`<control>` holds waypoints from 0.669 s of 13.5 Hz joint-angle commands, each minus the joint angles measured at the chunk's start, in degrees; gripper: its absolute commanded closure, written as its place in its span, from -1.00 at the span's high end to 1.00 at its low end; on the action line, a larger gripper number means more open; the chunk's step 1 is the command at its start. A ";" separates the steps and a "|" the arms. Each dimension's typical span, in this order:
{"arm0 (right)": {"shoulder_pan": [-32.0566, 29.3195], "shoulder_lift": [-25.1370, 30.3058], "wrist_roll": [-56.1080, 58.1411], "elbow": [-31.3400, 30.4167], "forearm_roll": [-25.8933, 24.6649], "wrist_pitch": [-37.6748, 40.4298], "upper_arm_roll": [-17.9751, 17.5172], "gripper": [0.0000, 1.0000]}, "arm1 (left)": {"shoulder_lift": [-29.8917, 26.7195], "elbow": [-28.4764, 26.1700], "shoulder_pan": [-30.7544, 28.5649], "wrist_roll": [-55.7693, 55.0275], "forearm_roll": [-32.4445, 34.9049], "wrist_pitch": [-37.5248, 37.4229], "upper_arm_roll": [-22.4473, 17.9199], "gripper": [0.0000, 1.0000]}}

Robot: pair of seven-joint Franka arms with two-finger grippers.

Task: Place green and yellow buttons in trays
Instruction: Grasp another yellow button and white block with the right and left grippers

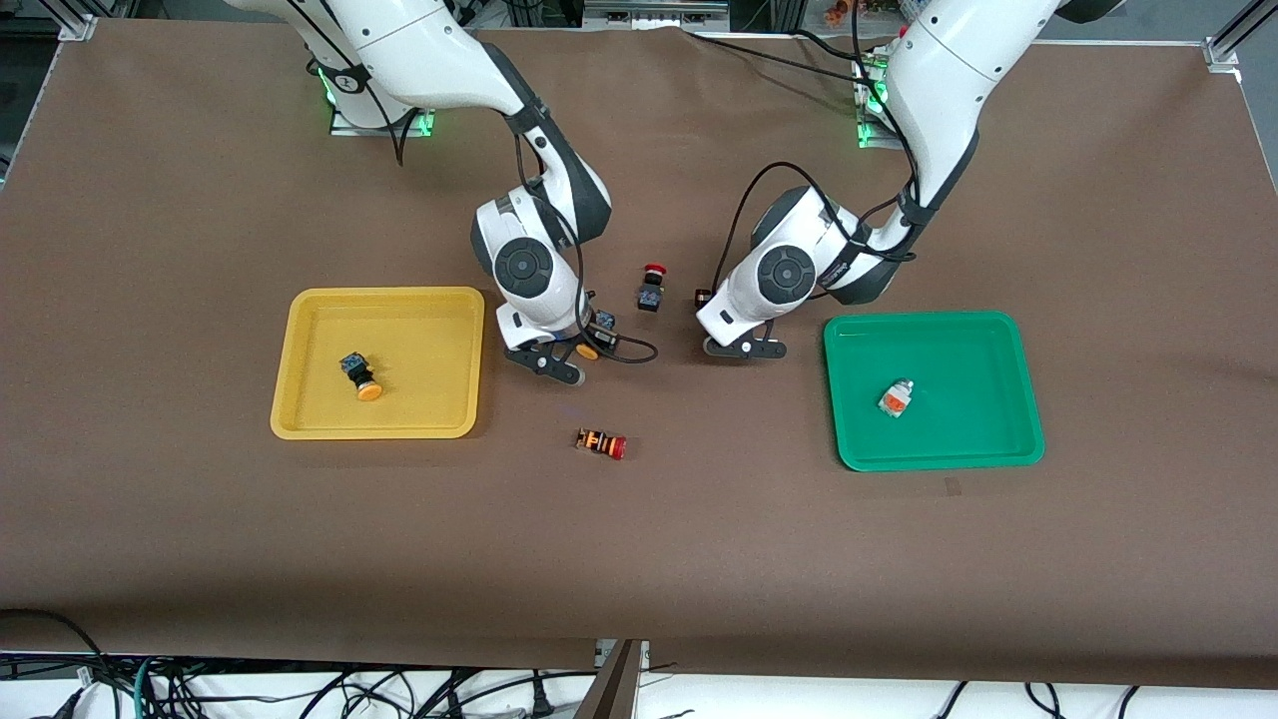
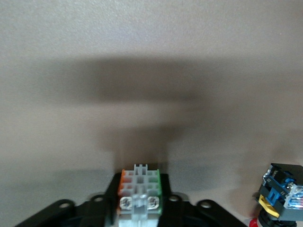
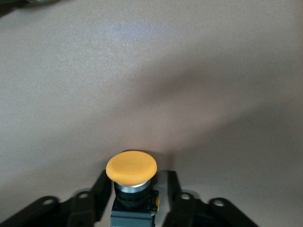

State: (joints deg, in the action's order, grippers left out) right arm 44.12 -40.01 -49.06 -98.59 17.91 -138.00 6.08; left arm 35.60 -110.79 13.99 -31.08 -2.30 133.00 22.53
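My left gripper needs to release the whitish-grey button in the middle of the green tray (image 1: 944, 381), next to the white and orange button.
A whitish-grey button (image 2: 140, 182) with one orange and one green side sits between the black fingers of my left gripper (image 2: 140, 185), which is shut on it. That gripper (image 1: 744, 350) is down at the table beside the green tray (image 1: 929, 320), and hides the button in the front view. My right gripper (image 1: 559, 361) is low beside the yellow tray (image 1: 300, 330). A yellow-capped button (image 3: 131, 168) (image 1: 589, 350) stands between the fingers of this gripper (image 3: 135, 189), with a narrow gap on one side. Another yellow-capped button (image 1: 359, 375) lies in the yellow tray. A grey button with an orange patch (image 1: 896, 398) lies in the green tray.
A black button with a red cap (image 1: 651, 288) (image 2: 279, 198) stands between the two grippers, a little farther from the front camera. An orange-striped button with a red cap (image 1: 601, 443) lies nearer the front camera, between the trays.
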 commanded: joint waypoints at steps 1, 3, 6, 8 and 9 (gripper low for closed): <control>0.62 0.02 0.37 -0.02 0.81 0.36 0.52 -0.61 | -2.81 2.32 -0.46 -0.21 1.07 -8.86 -0.30 -1.00; 0.27 1.50 3.42 0.23 0.64 1.58 1.30 -0.90 | -3.78 6.96 -1.42 0.05 1.24 -18.61 -0.47 -1.00; 0.01 6.07 18.68 1.99 0.02 14.73 9.36 -0.90 | -3.78 17.07 -4.83 6.43 3.51 -34.86 -0.56 -1.00; 0.01 7.05 30.72 1.56 0.02 20.37 15.26 -0.90 | -3.78 19.99 -10.27 15.83 6.42 -40.70 -0.47 -1.00; 0.01 7.05 35.22 1.12 0.02 21.01 17.89 -0.88 | -3.78 20.17 -12.82 21.53 8.08 -41.76 -0.56 -1.00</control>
State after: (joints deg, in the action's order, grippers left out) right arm 43.92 -34.06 -22.23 -96.13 17.76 -119.58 20.24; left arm 31.16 -92.41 5.97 -18.88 3.42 94.71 21.68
